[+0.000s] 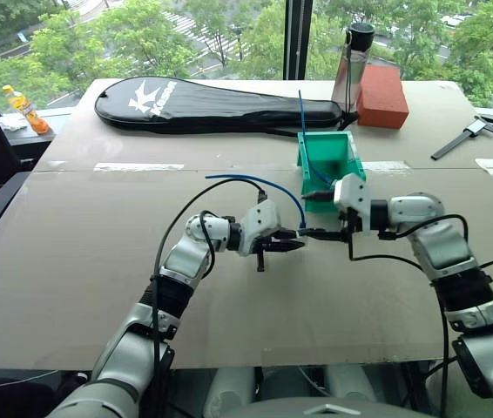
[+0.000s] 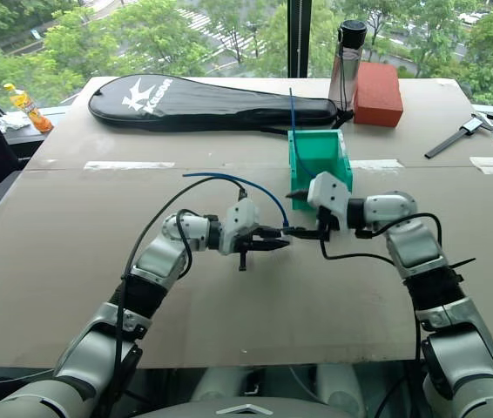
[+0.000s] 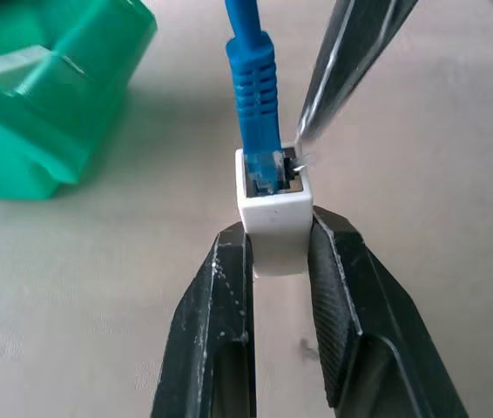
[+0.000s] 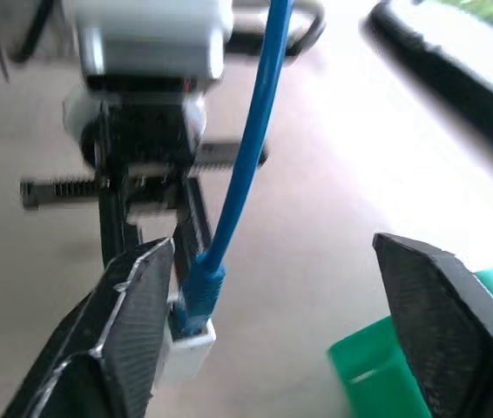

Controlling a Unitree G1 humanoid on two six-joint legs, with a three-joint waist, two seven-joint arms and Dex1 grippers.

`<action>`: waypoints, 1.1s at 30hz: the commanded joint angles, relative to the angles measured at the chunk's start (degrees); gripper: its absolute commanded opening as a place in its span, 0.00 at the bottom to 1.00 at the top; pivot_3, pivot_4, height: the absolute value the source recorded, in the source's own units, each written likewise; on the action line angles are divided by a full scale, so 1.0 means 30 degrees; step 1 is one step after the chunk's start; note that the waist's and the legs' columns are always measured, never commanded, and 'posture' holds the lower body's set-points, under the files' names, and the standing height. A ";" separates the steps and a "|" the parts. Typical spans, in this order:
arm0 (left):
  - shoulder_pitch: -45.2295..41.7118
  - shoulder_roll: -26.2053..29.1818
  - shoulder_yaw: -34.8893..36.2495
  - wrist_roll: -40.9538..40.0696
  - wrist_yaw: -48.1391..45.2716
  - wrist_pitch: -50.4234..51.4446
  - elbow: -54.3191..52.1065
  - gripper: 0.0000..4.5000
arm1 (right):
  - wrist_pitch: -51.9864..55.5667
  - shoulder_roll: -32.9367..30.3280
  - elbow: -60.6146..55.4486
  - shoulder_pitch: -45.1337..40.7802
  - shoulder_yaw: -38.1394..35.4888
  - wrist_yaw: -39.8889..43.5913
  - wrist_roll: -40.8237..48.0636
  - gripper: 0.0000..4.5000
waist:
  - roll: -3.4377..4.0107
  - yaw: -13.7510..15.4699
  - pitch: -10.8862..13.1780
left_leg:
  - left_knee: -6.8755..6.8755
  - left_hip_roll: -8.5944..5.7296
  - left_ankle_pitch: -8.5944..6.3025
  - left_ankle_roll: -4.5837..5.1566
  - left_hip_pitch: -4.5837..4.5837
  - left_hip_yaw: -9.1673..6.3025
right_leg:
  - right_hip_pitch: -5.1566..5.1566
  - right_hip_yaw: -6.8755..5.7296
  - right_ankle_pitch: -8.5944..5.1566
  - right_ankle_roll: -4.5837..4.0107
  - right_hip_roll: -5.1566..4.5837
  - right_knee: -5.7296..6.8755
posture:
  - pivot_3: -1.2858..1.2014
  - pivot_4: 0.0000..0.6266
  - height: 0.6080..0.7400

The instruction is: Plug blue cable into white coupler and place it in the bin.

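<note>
The robot's left gripper needs to release the white coupler on the bottom of the green bin, close to the bin's front side (image 1: 330, 190).
My left gripper (image 1: 292, 246) is shut on the white coupler (image 3: 273, 213), held above the table's middle. The blue cable (image 1: 264, 184) has its plug seated in the coupler's socket and arcs up and back to my left. In the left wrist view the blue cable (image 3: 251, 78) enters the coupler from above. My right gripper (image 1: 318, 215) stands open just right of the coupler, its fingers (image 4: 129, 318) spread to either side of the blue cable (image 4: 246, 148) without holding it. The green bin (image 1: 325, 157) sits right behind both grippers.
A second blue cord (image 1: 301, 109) sticks up out of the bin. At the table's back lie a black racket bag (image 1: 212, 104), a dark bottle (image 1: 351, 65) and a red brick (image 1: 380, 96). A hand tool (image 1: 460, 139) lies far right.
</note>
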 commanded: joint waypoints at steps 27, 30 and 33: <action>-1.7006 -0.6442 0.4352 -0.0706 0.8900 1.0469 1.6784 0.61 | 0.2857 -0.1695 -1.0932 1.5040 -1.2423 -0.7393 0.2248 0.75 | -0.0058 0.0145 0.0066 | 0.0141 -0.0067 -0.0009 0.0034 -0.0111 -0.0020 | -0.0015 0.0008 -0.0020 0.0128 0.0080 -0.0038 | 0.52 0.24 1.00; -1.7302 -0.6164 0.4334 -0.0581 0.8385 1.1087 1.6499 0.93 | 0.2852 -0.1799 -1.0887 1.4995 -1.2300 -0.7546 0.2278 0.75 | -0.0058 0.0153 0.0066 | 0.0143 -0.0057 -0.0009 0.0034 -0.0119 -0.0020 | -0.0016 0.0010 -0.0009 0.0111 0.0075 -0.0039 | 0.52 0.24 1.00; -1.7301 -0.5923 0.4367 -0.0570 0.8020 1.1858 1.5979 0.98 | 0.2854 -0.1834 -1.0925 1.5008 -1.2224 -0.7653 0.2327 0.75 | -0.0057 0.0145 0.0066 | 0.0143 -0.0059 -0.0010 0.0035 -0.0117 -0.0013 | -0.0017 0.0018 -0.0003 0.0102 0.0074 -0.0041 | 0.52 0.24 1.00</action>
